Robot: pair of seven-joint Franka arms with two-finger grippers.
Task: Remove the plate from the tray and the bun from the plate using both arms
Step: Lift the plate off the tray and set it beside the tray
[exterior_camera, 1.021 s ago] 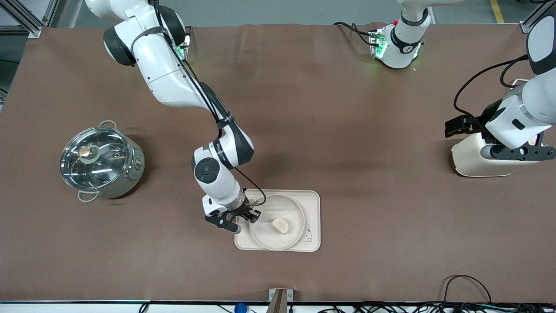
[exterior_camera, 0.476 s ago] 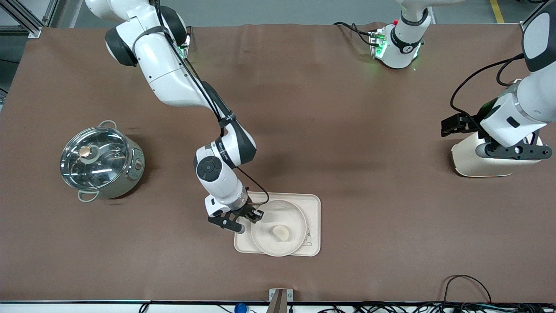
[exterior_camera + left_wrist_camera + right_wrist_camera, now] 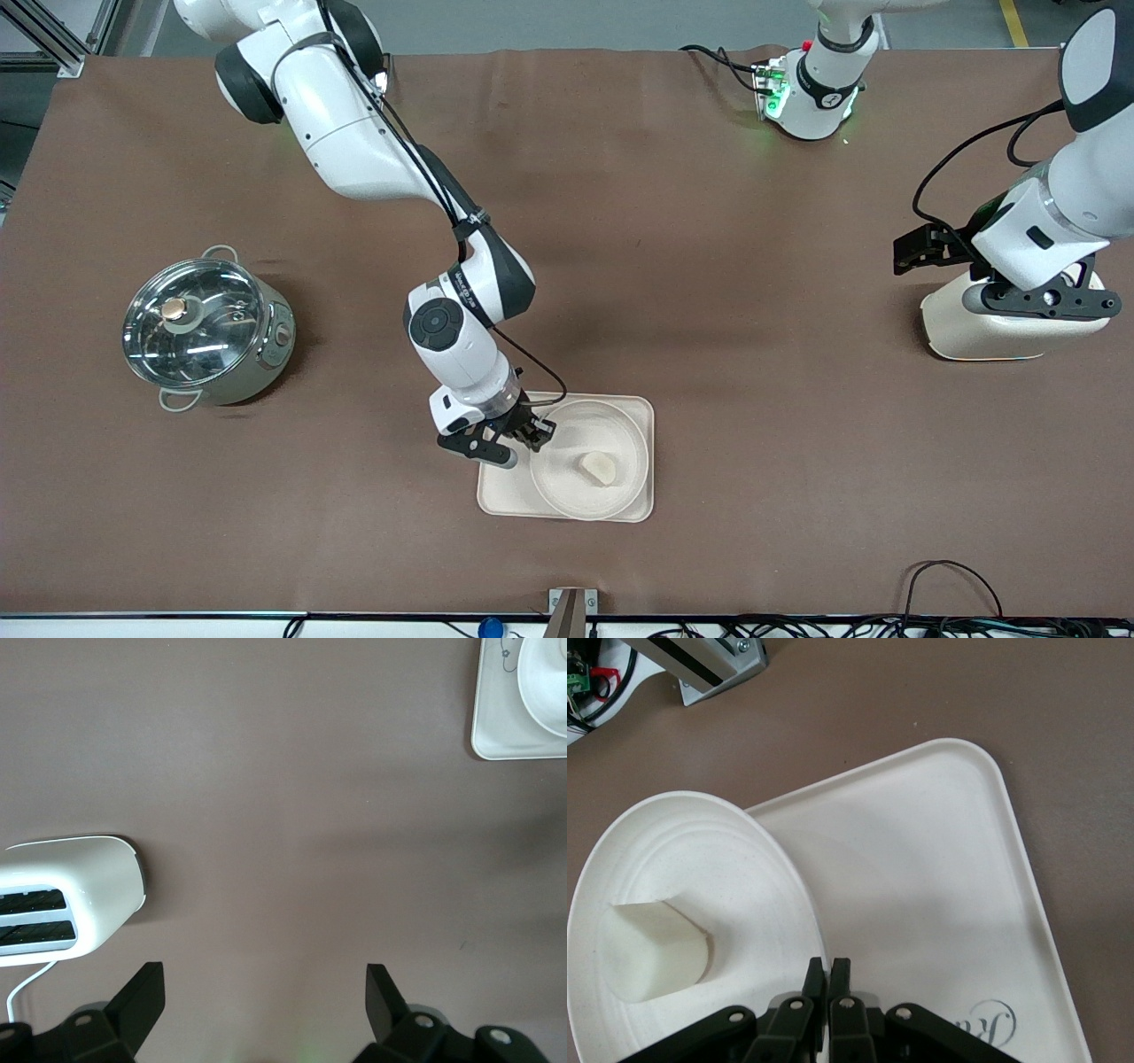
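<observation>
The round plate will go down on the brown cloth [image 3: 585, 328] next to the edge of the cream tray that has script on it, set there by my right gripper. The plate is still over the tray.
My right gripper [image 3: 538, 434] is shut on the rim of the round plate [image 3: 567, 486], which sits over the cream tray [image 3: 499, 496]. The bun [image 3: 599, 467] lies on the plate. In the right wrist view the fingers [image 3: 829, 979] pinch the plate [image 3: 726, 859] rim, with the bun [image 3: 656, 948] in the dish and the tray [image 3: 921, 886] with its script mark underneath. My left gripper [image 3: 1038, 303] hangs open and empty over the toaster at the left arm's end. The left wrist view [image 3: 263, 1001] shows the tray [image 3: 496, 735] and plate [image 3: 545, 682] far off.
A steel pot with a glass lid [image 3: 208, 330] stands toward the right arm's end of the table. A cream toaster [image 3: 992, 335] stands at the left arm's end, also in the left wrist view [image 3: 62, 895]. Brown cloth covers the table.
My right gripper has lifted the rim of the plate with the bun. The left gripper has drifted a little over the toaster.
</observation>
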